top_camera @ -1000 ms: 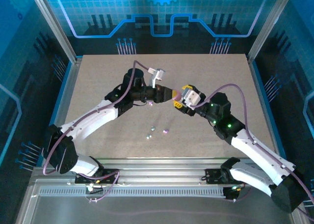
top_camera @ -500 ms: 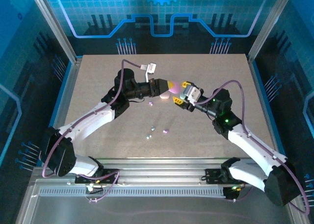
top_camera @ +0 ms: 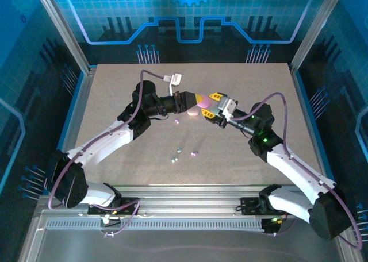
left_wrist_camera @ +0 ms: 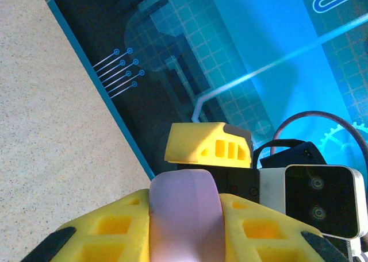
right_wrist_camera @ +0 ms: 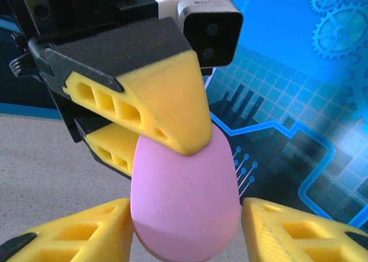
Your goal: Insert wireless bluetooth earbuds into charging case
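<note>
My left gripper is pinching the case across its flat sides. My right gripper needs to hold the case while my left gripper turns and takes the case's other sides (right_wrist_camera: pixel 229 158).
My left gripper (top_camera: pixel 192 101) is shut on a pink oval charging case (top_camera: pixel 202 100), held above the middle of the table. The left wrist view shows the case (left_wrist_camera: pixel 184 216) edge-on, clamped between the yellow fingers (left_wrist_camera: pixel 109 230). My right gripper (top_camera: pixel 209 108) faces it from the right. In the right wrist view the case (right_wrist_camera: pixel 184 204) sits between its fingers (right_wrist_camera: pixel 75 233). The left one is at the case's side; a small gap remains at the right one. Several tiny earbuds lie on the table: a purple one (top_camera: pixel 177 120), a pink one (top_camera: pixel 194 153), pale ones (top_camera: pixel 180 150).
The beige table (top_camera: pixel 115 89) is walled by metal rails and blue panels. The earbuds lie loose between the two arms, nearer the front than the grippers. Both arms reach inward and meet over the table's middle.
My left arm carried the case up and toward the back. The right gripper followed it in, and its jaws have narrowed around the case's free end.
</note>
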